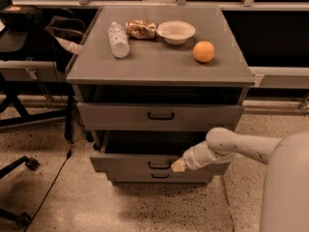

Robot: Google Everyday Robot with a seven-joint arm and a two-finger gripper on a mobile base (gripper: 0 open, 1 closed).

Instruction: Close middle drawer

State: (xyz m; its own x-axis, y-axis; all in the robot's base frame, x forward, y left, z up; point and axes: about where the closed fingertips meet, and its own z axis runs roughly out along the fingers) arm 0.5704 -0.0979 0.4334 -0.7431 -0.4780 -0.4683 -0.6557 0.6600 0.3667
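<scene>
Next, I release the middle drawer, which stands pulled out toward me now, back in the dark gap (160,151) beneath the top drawer.
The middle drawer (125,162) is the second of three grey drawers in the cabinet. It stands pulled out toward me, with a dark gap above its front, and its small black loop handle (159,165) is at the centre. My gripper (177,166), pale-tipped on a white arm (231,149), reaches in from the right. It rests against the middle drawer's front, just right of the handle. The top drawer (116,116) sits above and the lowest drawer (130,177) shows as a narrow strip below.
On the cabinet top (159,64) lie a plastic bottle (118,39), a drink can (141,29), a white bowl (176,32) and an orange (203,51). A chair base (19,173) and a cable (58,178) are on the floor at left. My white body (287,187) fills the lower right.
</scene>
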